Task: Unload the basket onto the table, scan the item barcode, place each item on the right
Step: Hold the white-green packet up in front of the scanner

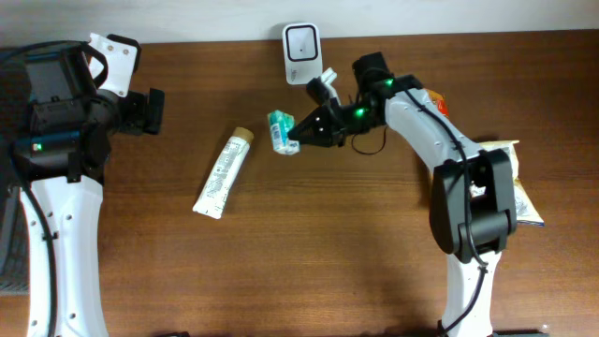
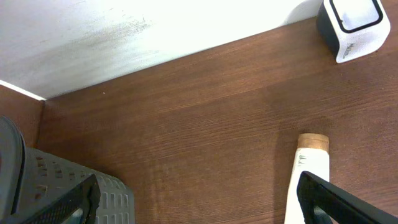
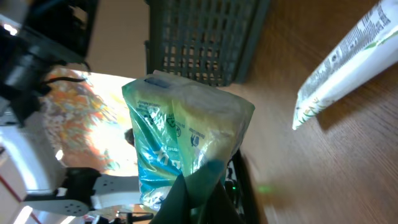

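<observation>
The robot's right gripper needs to release the green and teal packet on the bare wood [image 1: 412,182] next to the yellow snack bag.
A small green and teal packet [image 1: 280,131] is held at table centre, just below the white barcode scanner [image 1: 301,42] at the back edge. My right gripper [image 1: 298,134] is shut on the packet's end; in the right wrist view the packet [image 3: 180,143] fills the middle, pinched between the dark fingers [image 3: 186,199]. A white tube with a tan cap [image 1: 225,172] lies on the wood to the left. My left gripper [image 2: 199,202] hovers open at the far left, its fingers [image 2: 329,199] wide apart above bare wood, beside the tube [image 2: 308,174]. The scanner [image 2: 351,28] shows at top right there.
A yellow snack bag [image 1: 513,187] lies at the right by the right arm's base. A grey slatted basket [image 1: 9,253] sits at the table's left edge, also seen as the basket [image 3: 199,37] in the right wrist view. A wall borders the back edge.
</observation>
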Robot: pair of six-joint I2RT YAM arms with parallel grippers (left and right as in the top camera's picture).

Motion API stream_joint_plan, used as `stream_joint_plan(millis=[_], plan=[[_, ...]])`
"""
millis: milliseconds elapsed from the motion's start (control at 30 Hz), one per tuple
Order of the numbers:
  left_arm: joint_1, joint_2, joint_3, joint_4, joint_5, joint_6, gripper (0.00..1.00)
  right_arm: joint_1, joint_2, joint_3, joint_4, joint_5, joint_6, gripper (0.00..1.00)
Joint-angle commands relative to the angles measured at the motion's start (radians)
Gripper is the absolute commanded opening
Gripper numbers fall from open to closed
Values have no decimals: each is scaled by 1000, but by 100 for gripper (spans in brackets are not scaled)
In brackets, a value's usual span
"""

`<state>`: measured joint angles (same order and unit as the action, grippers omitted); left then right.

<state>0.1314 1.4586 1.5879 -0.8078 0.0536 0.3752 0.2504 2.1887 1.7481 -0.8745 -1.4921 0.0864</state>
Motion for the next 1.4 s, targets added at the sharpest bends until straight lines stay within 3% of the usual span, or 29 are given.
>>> stream_joint_plan(millis=[0, 133, 367, 467, 567, 667, 733, 800, 867, 967, 1033, 1233, 1367], plan=[[3, -11, 11, 2, 10, 8, 99, -69, -119, 3, 0, -60, 34, 4], [3, -11, 11, 2, 10, 8, 99, -208, -276, 2, -2, -60, 53, 4], [3, -11, 11, 2, 11, 8, 99, -218, -277, 2, 30, -60, 57, 4], [3, -11, 11, 2, 10, 8, 99, -218, -277, 2, 204, 158, 210, 4], [3, -11, 11, 2, 10, 8, 99, -182, -277, 16, 191, 468, 214, 4], [3, -11, 11, 2, 10, 8, 99, -64, -272, 217, -56, 1018, 83, 4], [3, -11, 11, 2, 10, 9, 99, 57, -267, 377, -134, 1587, -30, 4], [3, -11, 11, 2, 10, 9, 99, 165, -245, 383, 33, 1965, -247, 4], [3, -11, 11, 2, 10, 8, 99, 216, -150, 383, 285, 2102, -547, 4], [3, -11, 11, 2, 10, 8, 99, 214, -24, 383, 533, 2133, -876, 4], [3, -11, 11, 2, 10, 8, 99, 214, 51, 383, 615, 2132, -956, 4], [3, -11, 11, 2, 10, 8, 99, 215, 271, 383, 760, 2120, -1138, 4], [3, -11, 11, 2, 10, 8, 99, 215, 294, 383, 783, 2037, -1137, 4]])
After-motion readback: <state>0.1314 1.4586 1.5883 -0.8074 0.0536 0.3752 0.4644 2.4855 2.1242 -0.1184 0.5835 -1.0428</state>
